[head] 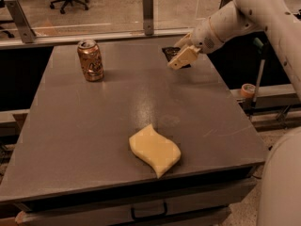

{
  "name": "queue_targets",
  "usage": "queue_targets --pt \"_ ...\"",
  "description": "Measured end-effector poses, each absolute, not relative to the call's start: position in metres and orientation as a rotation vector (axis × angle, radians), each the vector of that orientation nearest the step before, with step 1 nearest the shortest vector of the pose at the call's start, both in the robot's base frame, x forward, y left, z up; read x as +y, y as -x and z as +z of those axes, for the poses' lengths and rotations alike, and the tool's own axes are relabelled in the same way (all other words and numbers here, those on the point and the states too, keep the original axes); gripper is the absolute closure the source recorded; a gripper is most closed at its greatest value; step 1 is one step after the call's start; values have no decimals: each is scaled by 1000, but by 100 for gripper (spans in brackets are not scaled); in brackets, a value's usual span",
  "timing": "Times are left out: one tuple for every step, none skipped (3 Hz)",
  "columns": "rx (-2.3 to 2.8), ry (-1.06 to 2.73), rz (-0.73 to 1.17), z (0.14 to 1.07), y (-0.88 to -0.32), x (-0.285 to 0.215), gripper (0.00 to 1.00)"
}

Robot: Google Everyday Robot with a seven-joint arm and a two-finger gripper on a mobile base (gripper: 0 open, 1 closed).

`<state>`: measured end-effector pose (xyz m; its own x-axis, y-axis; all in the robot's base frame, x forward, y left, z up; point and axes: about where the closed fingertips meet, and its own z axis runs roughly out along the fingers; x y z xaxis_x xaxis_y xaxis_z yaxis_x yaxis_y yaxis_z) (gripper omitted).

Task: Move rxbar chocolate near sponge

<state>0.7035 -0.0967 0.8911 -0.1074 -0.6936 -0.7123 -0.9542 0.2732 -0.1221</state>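
My gripper should set the rxbar chocolate down and release it on the grey table [176,119], just past the far edge of the sponge.
The rxbar chocolate [169,52], a small flat black wrapper, lies at the far right of the grey table [94,126] and is partly covered by the gripper. My gripper [181,58] reaches in from the right on the cream arm and sits right over the bar's near right part. Whether it touches the bar I cannot tell. The sponge [154,149], pale yellow with wavy edges, lies flat near the table's front edge, well apart from the bar.
A copper-brown soda can [90,60] stands upright at the far left of the table. A glass barrier with metal posts [148,12] runs along the far edge. A tape roll [247,90] sits on a ledge to the right. The robot's body [282,187] fills the lower right.
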Motion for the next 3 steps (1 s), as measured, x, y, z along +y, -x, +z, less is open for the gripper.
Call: queue_targets --pt "1892 1544 493 878 -663 -104 100" --pt "1891 1544 493 879 -663 -104 100" --pt "1889 1607 518 866 -649 -102 100"
